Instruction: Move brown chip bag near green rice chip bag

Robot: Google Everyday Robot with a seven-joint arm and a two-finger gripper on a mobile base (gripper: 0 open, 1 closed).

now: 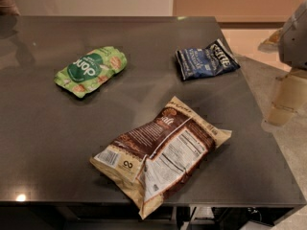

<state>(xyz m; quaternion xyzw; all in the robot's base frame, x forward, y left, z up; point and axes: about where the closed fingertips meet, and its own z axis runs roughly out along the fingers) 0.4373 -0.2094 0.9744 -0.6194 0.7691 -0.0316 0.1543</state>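
Observation:
The robot's gripper needs to close on the far end (pixel 188 123) of the brown chip bag, the end nearest the blue chip bag.
The brown chip bag (pixel 160 152) lies flat near the front edge of the dark table (pixel 53 143), label and barcode up, its long axis running diagonally. The green rice chip bag (pixel 91 70) lies at the middle left, well apart from it. My gripper (pixel 286 98) hangs off the table's right side, beyond its edge, level with the gap between the brown bag and the blue bag. It touches nothing and holds nothing.
A small dark blue chip bag (pixel 205 59) lies at the back right of the table. The table's right edge runs diagonally just left of my arm (pixel 295 35). Light floor lies beyond it.

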